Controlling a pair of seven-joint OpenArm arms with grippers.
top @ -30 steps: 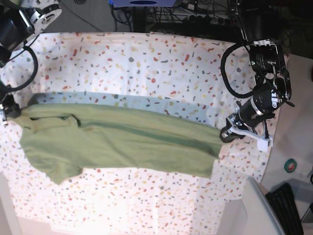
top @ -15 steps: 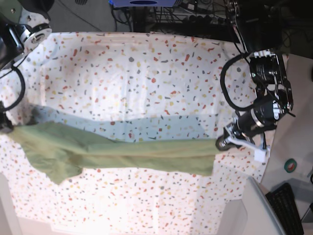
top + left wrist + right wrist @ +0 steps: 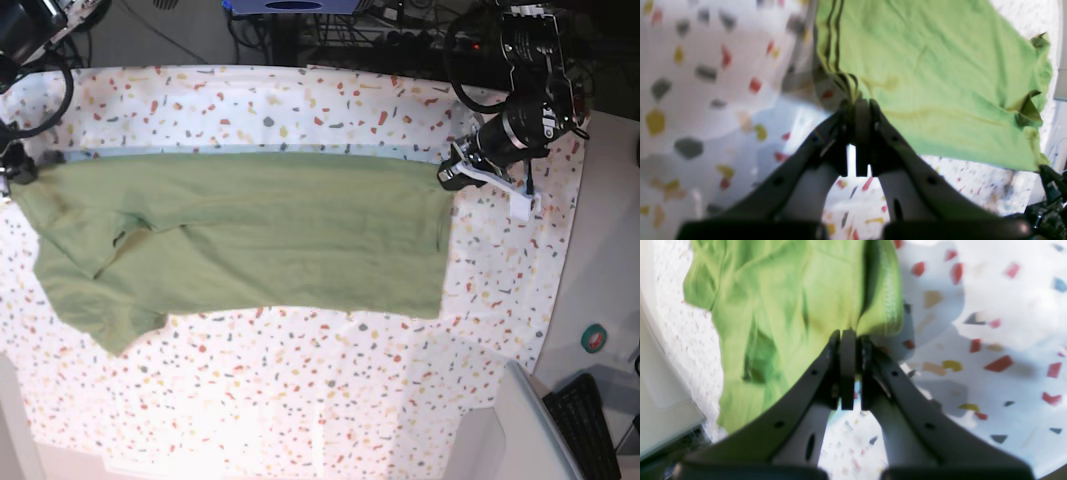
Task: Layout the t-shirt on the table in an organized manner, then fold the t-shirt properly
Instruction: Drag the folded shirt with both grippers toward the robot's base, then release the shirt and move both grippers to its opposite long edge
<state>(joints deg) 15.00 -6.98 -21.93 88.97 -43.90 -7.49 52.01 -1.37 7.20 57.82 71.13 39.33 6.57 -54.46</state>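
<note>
Next, my right gripper lets go of the t-shirt's shoulder end on the speckled table just inside the table's edge (image 3: 66, 97) nearest my base.
The olive-green t-shirt (image 3: 240, 235) stretches across the speckled table (image 3: 300, 110), its far edge held up between both arms. My left gripper (image 3: 447, 172) is shut on the shirt's hem corner at the right; in the left wrist view the left gripper (image 3: 858, 106) pinches bunched hem fabric of the t-shirt (image 3: 933, 76). At the table's left edge my right gripper (image 3: 14, 168) is shut on the shoulder end; the right wrist view has the right gripper (image 3: 848, 336) clamped on a folded edge of the t-shirt (image 3: 790, 306). One sleeve (image 3: 100, 310) lies on the table at the lower left.
A plain white surface with a round green-red object (image 3: 594, 338) lies right of the table. A keyboard (image 3: 585, 425) sits at the bottom right. Cables and dark equipment (image 3: 330, 25) crowd the far edge.
Both grippers have carried the shirt's held edge toward the far side of the table. The shirt was already spread across the table and is now spread wider.
</note>
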